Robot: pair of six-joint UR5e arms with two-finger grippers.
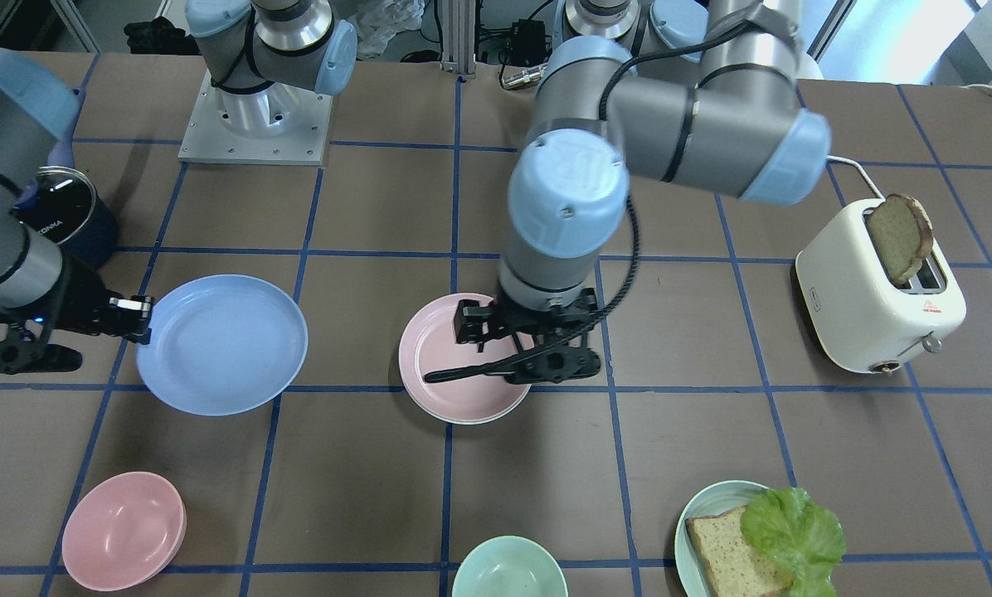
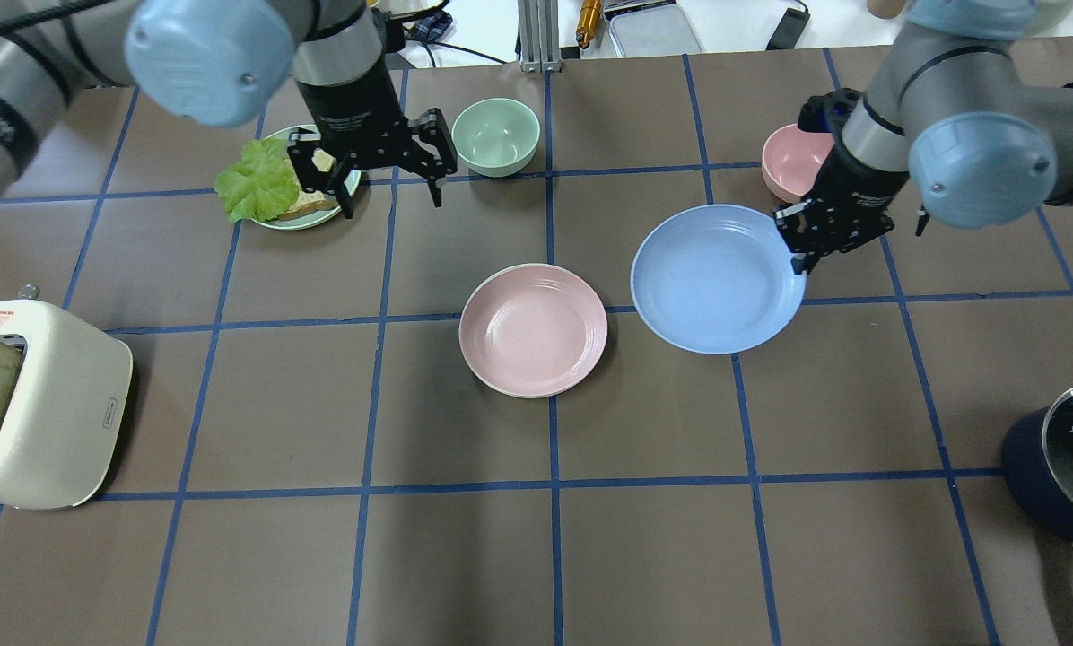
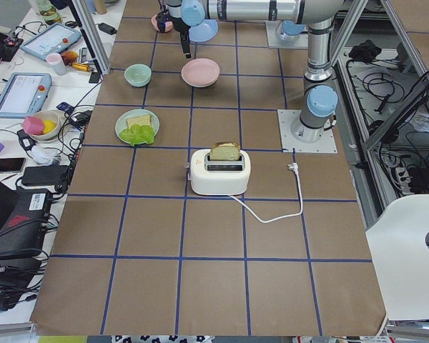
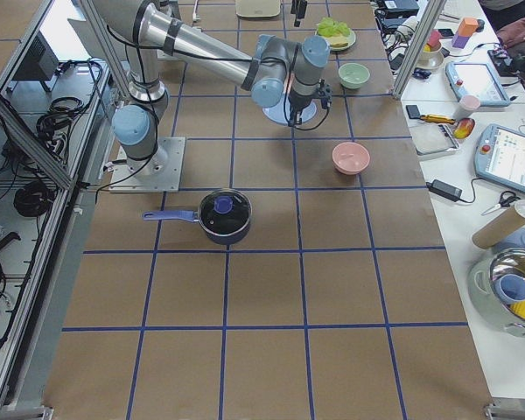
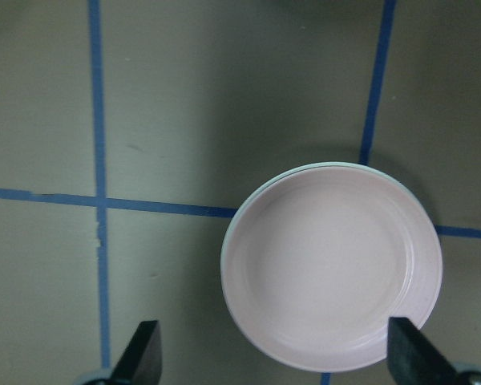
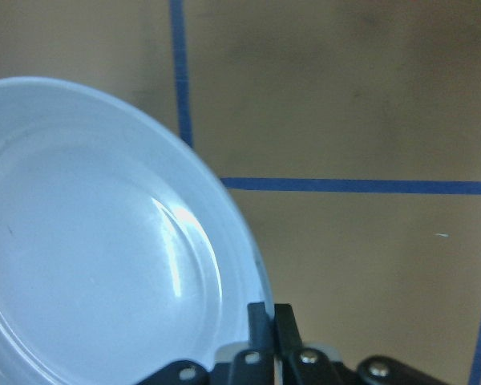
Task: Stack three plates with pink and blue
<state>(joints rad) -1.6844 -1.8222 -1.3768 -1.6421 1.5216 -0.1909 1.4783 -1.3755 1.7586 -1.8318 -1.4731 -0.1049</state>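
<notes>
Next, my right gripper lets go of the blue plate on top of the pink plate (image 1: 465,357), squarely over its middle.
The pink plate (image 2: 533,329) lies on the table's middle. A thin cream-white rim (image 5: 260,192) shows under its edge, so the cream-white plate seems to lie beneath it. My left gripper (image 2: 391,205) is open and empty, high above the pink plate (image 5: 333,269) in the left wrist view. My right gripper (image 2: 797,256) is shut on the rim of the blue plate (image 2: 719,278) and holds it roughly level, beside the pink plate and apart from it. In the right wrist view the fingers (image 6: 260,317) pinch the blue plate's edge (image 6: 104,241).
A pink bowl (image 2: 792,161) sits just beyond the right gripper. A green bowl (image 2: 495,135) and a pale green plate with bread and lettuce (image 2: 294,184) are at the far side. A toaster (image 2: 43,404) stands at the left, a dark pot (image 2: 1061,462) at the right.
</notes>
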